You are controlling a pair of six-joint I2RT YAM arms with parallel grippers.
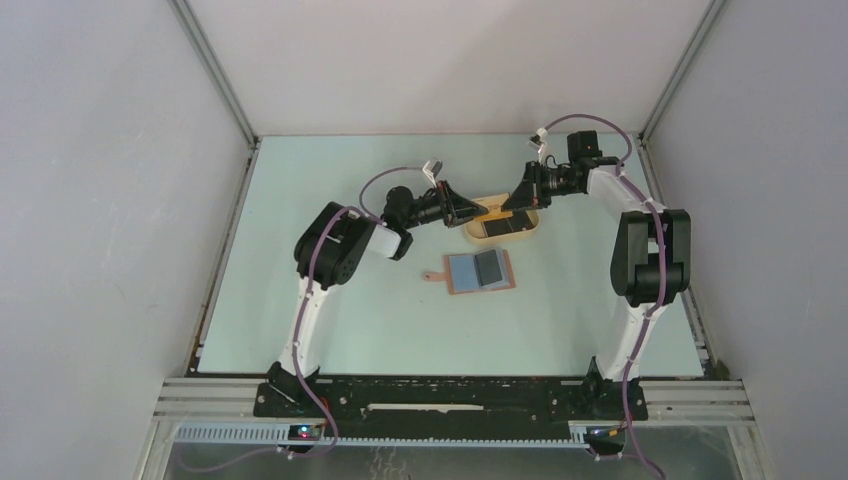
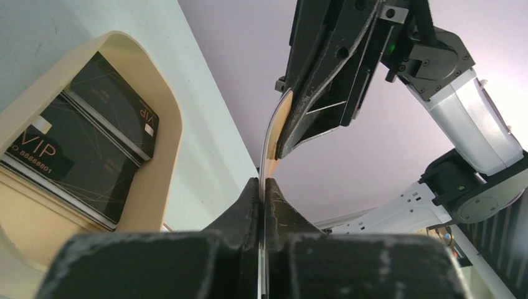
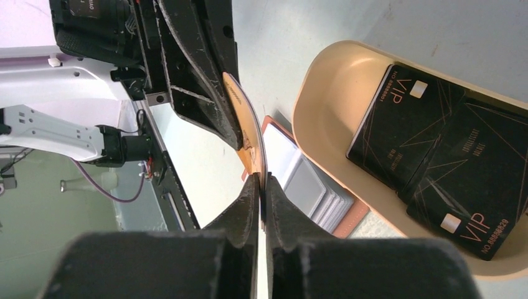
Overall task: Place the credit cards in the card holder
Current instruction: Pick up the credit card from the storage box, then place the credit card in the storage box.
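My two grippers are pinching a dark card that lies flat against the orange-yellow card along with that card, so my right gripper should open and take only the dark card (image 3: 262,163).
An orange-yellow credit card (image 1: 490,207) is held roughly flat in the air above the tray, bowed between both grippers. My left gripper (image 2: 262,184) is shut on one end of the card (image 2: 273,134). My right gripper (image 3: 262,180) is shut on the other end of the same card (image 3: 246,121). The two grippers face each other closely, left (image 1: 468,212) and right (image 1: 513,199). The reddish-brown card holder (image 1: 477,272) lies open on the table nearer to me, its bluish-grey pockets (image 3: 311,187) facing up.
The beige oval tray (image 1: 532,226) sits under the grippers, its rim (image 2: 171,118) curving round two black pieces printed VIP (image 3: 436,156). Grey walls enclose the pale green table (image 1: 350,320) on three sides.
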